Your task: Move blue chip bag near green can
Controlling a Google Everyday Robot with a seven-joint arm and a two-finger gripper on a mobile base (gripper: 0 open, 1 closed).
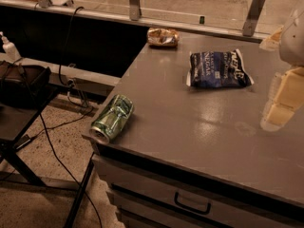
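Note:
Next, I grip the blue chip bag's half [231, 67] farther from the green can, just past the middle.
The blue chip bag [219, 69] lies flat on the grey table [190, 127], toward the back right, dark navy with white lettering and white edges. The green can [112, 118], crushed and shiny, lies on its side at the table's front left corner, close to the edge. My gripper [281, 101] is at the right edge of the view, pale and blurred, hanging over the table to the right of the bag and a little nearer the front. It holds nothing that I can see.
A copper-orange can [163, 37] lies on its side at the table's back edge. A drawer with a handle [192, 204] is under the table front. To the left stand a dark side table [21, 103], a spray bottle [8, 47] and floor cables [57, 151].

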